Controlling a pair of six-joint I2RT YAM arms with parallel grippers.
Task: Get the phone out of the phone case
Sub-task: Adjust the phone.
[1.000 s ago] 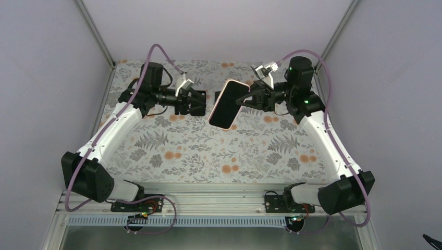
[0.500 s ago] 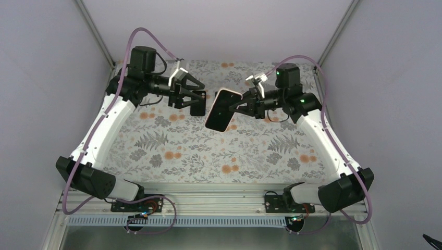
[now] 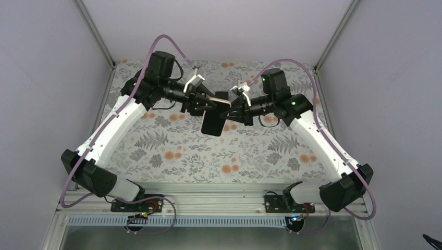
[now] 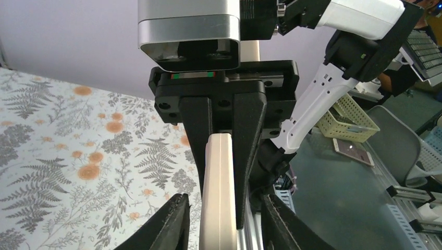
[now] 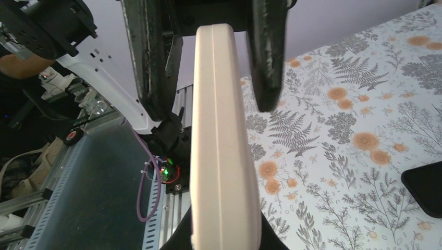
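Observation:
The robot's right gripper holds the slanting phone case below the case's top corner, so next the left gripper steadies the case while the right gripper takes it nearer that corner [image 3: 229, 104].
The phone [image 3: 212, 124], dark screen towards the top camera, sits in a cream phone case [image 5: 221, 156] held on edge above the middle of the table. My right gripper [image 3: 225, 114] is shut on the case from the right, its own fingers pinching the case's right edge [image 5: 224, 240]. My left gripper [image 3: 210, 105] comes in from the left and straddles the case's edge [image 4: 219, 208]. Its fingers [image 4: 174, 221] stand apart from the case with a gap on each side. One right finger [image 4: 249, 156] lies between the case and my left jaw.
A flat black object [image 5: 425, 187] lies on the floral tablecloth [image 3: 172, 151] at the lower right of the right wrist view. Grey walls close in the table on three sides. Beyond the near rail stand a yellow basket [image 4: 346, 117] and a chair.
Both arms swung inward and met. The phone moved left and lower with the right gripper. The left gripper came over the case's edge, its jaws widening and then narrowing.

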